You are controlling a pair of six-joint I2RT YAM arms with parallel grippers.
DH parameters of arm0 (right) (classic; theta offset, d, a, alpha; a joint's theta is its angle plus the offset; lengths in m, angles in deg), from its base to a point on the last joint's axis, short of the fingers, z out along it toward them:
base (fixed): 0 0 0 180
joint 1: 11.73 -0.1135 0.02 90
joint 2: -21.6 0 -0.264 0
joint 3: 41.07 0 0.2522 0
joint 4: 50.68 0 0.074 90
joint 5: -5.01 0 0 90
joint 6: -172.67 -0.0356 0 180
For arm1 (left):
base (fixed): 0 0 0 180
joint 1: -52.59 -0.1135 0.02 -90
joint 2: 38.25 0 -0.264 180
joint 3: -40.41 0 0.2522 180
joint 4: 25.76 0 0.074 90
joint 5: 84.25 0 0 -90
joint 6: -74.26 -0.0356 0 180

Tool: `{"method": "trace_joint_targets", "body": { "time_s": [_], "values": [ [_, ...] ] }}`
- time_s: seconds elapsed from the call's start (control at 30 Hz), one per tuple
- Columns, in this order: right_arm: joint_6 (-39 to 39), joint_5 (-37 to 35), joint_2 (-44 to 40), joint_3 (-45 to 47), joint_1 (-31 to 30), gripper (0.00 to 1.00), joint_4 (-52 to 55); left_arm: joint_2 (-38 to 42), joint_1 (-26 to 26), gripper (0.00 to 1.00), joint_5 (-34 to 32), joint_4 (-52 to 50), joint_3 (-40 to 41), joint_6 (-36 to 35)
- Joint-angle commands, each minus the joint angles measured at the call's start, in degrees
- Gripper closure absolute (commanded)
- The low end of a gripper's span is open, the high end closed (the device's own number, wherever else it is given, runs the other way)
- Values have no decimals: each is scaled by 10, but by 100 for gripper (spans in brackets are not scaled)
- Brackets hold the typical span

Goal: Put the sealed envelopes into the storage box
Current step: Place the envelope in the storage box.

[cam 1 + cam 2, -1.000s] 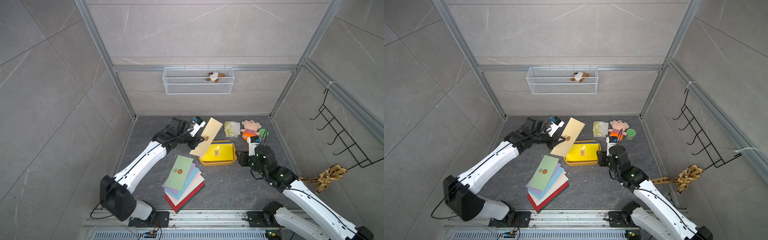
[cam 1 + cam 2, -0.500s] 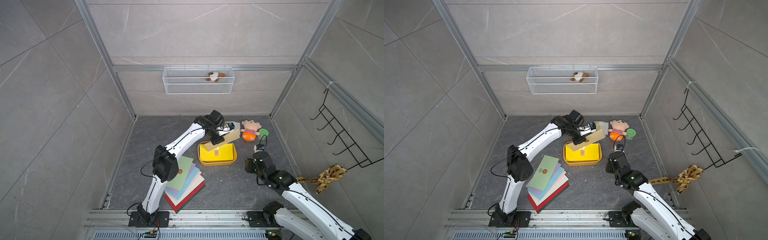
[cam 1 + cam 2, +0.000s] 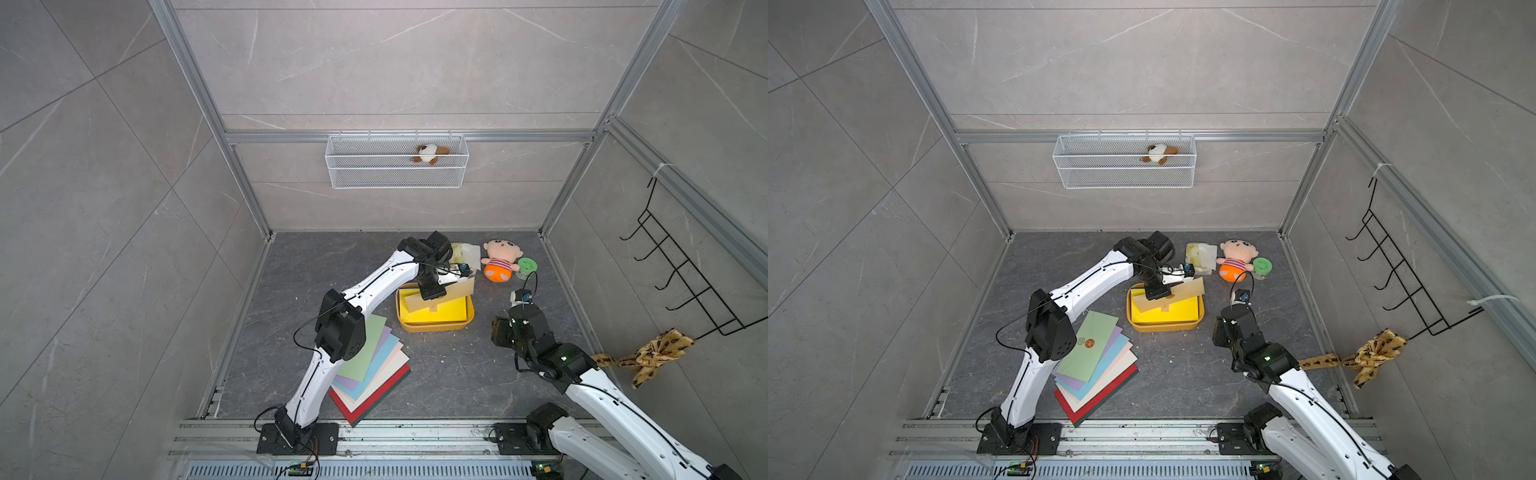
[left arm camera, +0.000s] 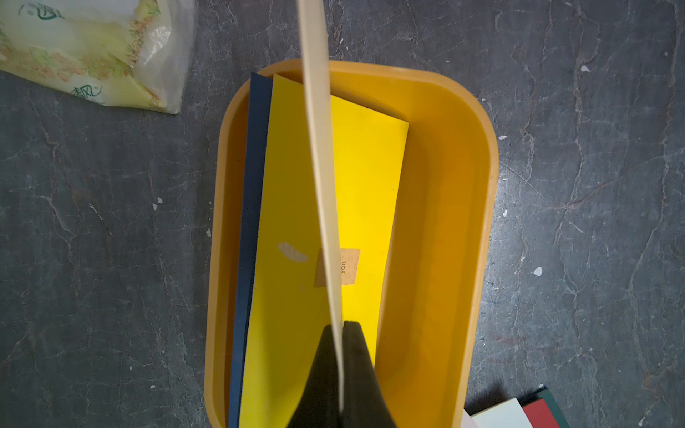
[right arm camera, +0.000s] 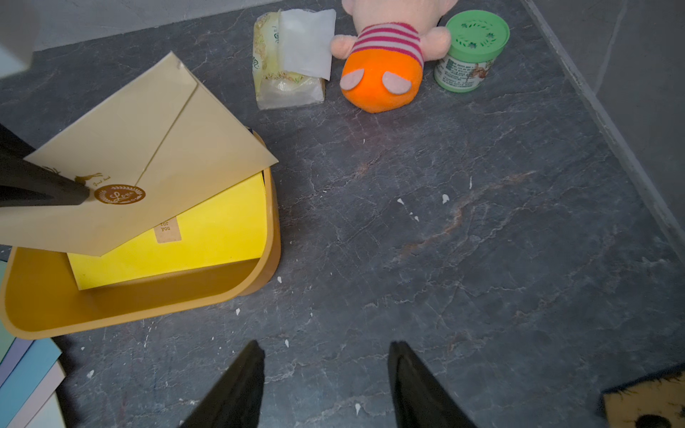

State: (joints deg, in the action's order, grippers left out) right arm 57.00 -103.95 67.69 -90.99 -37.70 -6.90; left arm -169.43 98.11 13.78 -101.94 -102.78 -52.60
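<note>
My left gripper has the cream envelope to place next. Next, I release it on top of the yellow envelope in the storage box (image 3: 433,305) (image 4: 344,266).
The storage box (image 3: 434,327), a shallow yellow-orange tray, sits mid-floor in both top views (image 3: 1165,327). A yellow envelope (image 4: 293,185) lies in it over a navy one (image 4: 255,166). My left gripper (image 4: 343,326) is shut on a cream envelope (image 5: 148,148) with a gold seal. That envelope is held on edge, tilted, just above the box (image 4: 478,222). A fanned stack of sealed envelopes (image 3: 374,374), pale green on top, lies on the floor beside the left arm. My right gripper (image 5: 326,352) is open over bare floor, to the right of the box (image 5: 148,311).
Behind the box lie a crinkly plastic packet (image 3: 465,251), a plush doll (image 3: 498,259) and a green-lidded jar (image 3: 527,266). A white mesh basket (image 3: 397,166) with a small toy hangs on the back wall. A black hook rack (image 3: 685,282) and patterned cloth (image 3: 652,353) are on the right wall.
The left arm swung the cream envelope from the box's left side to over the box and lowered it. The right gripper backed away from the box's right side and opened wider.
</note>
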Motion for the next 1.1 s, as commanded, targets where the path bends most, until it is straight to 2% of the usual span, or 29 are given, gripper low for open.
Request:
{"method": "trace_joint_targets", "body": {
  "time_s": [0.0,0.6,1.07],
  "values": [
    [4,6,4,3,4,43,0,-2,5,100,-26,-49,4,-18],
    [1,15,12,0,8,44,0,52,5,100,-71,-54,7,-17],
    [-2,14,18,1,11,44,1,27,3,100,-34,-35,27,-49]
  ]
}}
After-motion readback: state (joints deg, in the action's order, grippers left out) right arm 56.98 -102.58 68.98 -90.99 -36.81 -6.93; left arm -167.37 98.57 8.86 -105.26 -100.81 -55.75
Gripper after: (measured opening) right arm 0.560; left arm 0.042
